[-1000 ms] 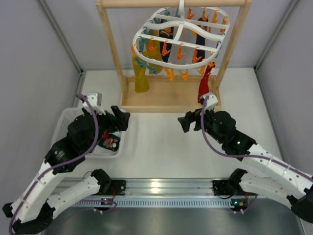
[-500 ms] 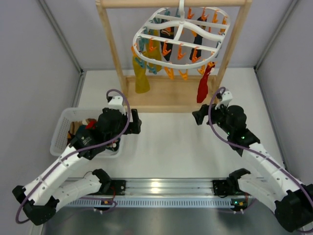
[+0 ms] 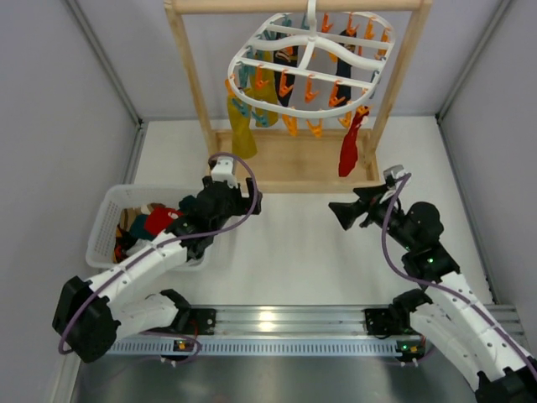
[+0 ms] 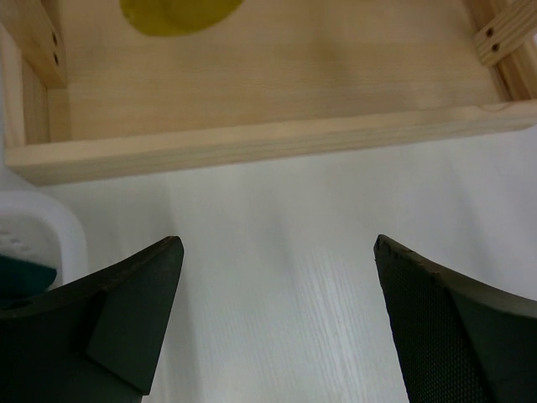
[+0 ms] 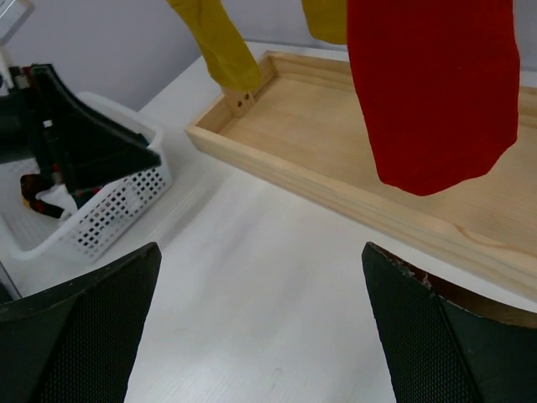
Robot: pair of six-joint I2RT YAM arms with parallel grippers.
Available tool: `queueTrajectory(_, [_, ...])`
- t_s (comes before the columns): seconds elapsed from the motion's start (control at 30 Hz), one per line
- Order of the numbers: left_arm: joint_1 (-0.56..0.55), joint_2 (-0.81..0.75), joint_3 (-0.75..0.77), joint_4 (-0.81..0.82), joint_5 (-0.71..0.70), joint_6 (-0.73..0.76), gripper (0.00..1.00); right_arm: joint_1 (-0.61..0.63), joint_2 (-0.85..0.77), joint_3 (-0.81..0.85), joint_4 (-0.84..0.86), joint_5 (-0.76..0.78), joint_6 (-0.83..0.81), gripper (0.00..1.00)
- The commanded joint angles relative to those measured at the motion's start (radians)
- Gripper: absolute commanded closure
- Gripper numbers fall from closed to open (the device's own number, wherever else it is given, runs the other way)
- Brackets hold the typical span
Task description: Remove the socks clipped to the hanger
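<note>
The robot's right gripper should close on the bottom end [image 3: 345,170] [image 5: 424,181] of the red sock that hangs from the white oval hanger.
The white oval hanger [image 3: 309,52] hangs from the wooden rack with orange and teal clips. A red sock [image 3: 350,147] hangs at its right, a mustard sock [image 3: 241,126] at its left, and dark socks [image 3: 342,88] under the middle. My left gripper [image 3: 252,199] is open and empty, low over the table just before the rack base, below the mustard sock tip [image 4: 172,13]. My right gripper [image 3: 338,211] is open and empty, pointing left, in front of and below the red sock [image 5: 432,92]. Both open gaps [image 4: 277,248] [image 5: 262,252] show only table.
A white mesh basket [image 3: 105,218] at the left holds removed socks, one of them red [image 3: 159,220]; it also shows in the right wrist view [image 5: 109,201]. The wooden rack base [image 3: 285,164] and its uprights stand at the back. Grey walls close both sides.
My left gripper swung from over the basket rightward to the rack base. My right gripper drew back from the red sock, to the right, still facing left.
</note>
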State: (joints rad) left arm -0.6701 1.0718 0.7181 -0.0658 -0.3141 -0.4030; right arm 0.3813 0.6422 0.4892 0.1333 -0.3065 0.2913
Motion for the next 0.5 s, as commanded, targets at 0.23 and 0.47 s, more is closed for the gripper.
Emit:
queueTrajectory(0.23, [0.081, 0.091, 0.027, 0.388, 0.369, 0.029, 0.01, -0.005, -0.071, 0.086, -0.063, 0.192, -0.118, 0.01])
queueTrajectory(0.47, [0.067, -0.059, -0.068, 0.383, 0.443, -0.048, 0.01, -0.076, 0.312, 0.207, 0.137, -0.009, -0.221, 0.01])
